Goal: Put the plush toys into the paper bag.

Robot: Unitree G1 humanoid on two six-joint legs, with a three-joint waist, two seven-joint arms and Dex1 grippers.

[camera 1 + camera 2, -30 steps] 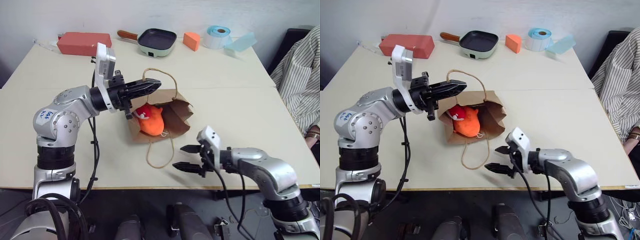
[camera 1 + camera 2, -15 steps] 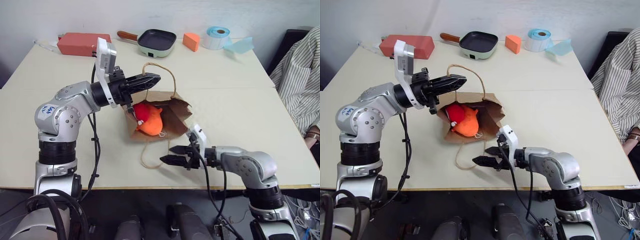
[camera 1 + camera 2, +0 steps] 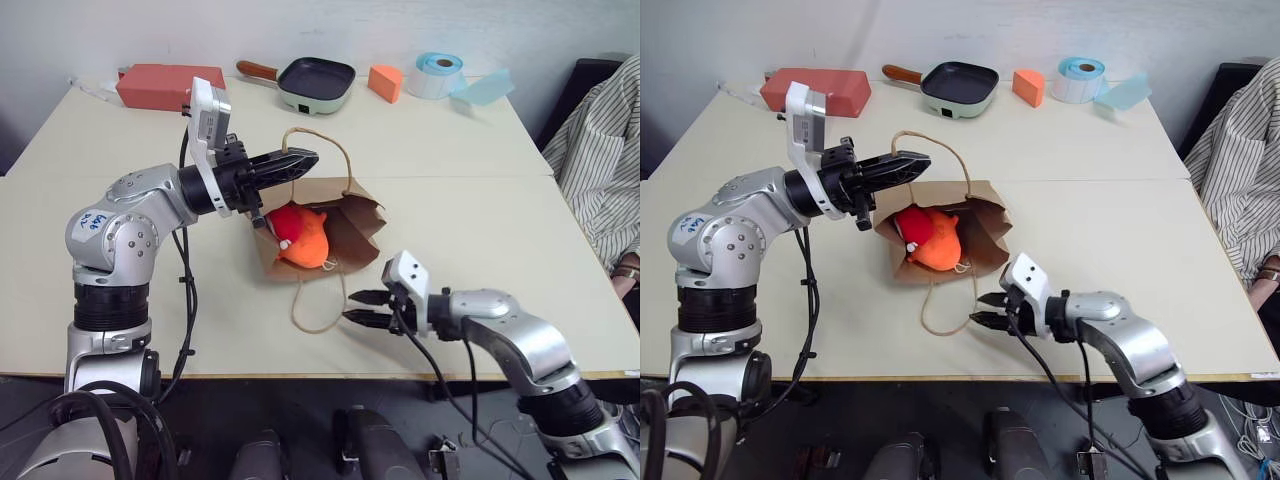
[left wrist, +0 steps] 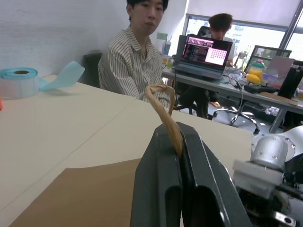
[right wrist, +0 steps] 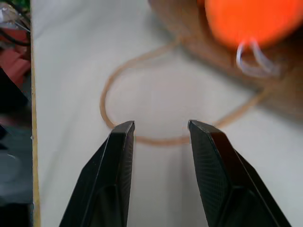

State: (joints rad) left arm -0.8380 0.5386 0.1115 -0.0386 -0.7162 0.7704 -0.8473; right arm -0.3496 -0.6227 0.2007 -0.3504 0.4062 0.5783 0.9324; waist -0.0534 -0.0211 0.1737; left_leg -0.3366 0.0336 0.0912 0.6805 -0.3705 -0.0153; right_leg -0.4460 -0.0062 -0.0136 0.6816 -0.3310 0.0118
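Note:
I should use my left gripper to stand the brown paper bag upright on the table (image 3: 346,280), between my left gripper and my right gripper.
The brown paper bag (image 3: 356,228) lies on its side on the table, mouth toward me. My left gripper (image 3: 306,160) is shut on its upper cord handle (image 4: 163,109) and holds it raised, which keeps the mouth open. In the mouth sit the plush toys: the small red one (image 3: 287,222) and the orange one (image 3: 311,241) beside it. The lower handle loop (image 3: 316,304) lies flat on the table. My right gripper (image 3: 353,307) hovers just right of that loop, pointing left, open with a narrow gap and nothing between its fingers. The cord (image 5: 142,140) runs just past its fingertips.
Along the far edge stand a red box (image 3: 168,85), a small black pan (image 3: 314,82), an orange wedge block (image 3: 383,80), a blue tape roll (image 3: 437,72) and a pale blue piece (image 3: 481,86). A person in a striped shirt (image 3: 603,150) sits at the right. The table's front edge is close below my right gripper.
My right gripper's fingers have drawn closer together, and its wrist has rolled near the lower loop. The left gripper has kept still with the handle.

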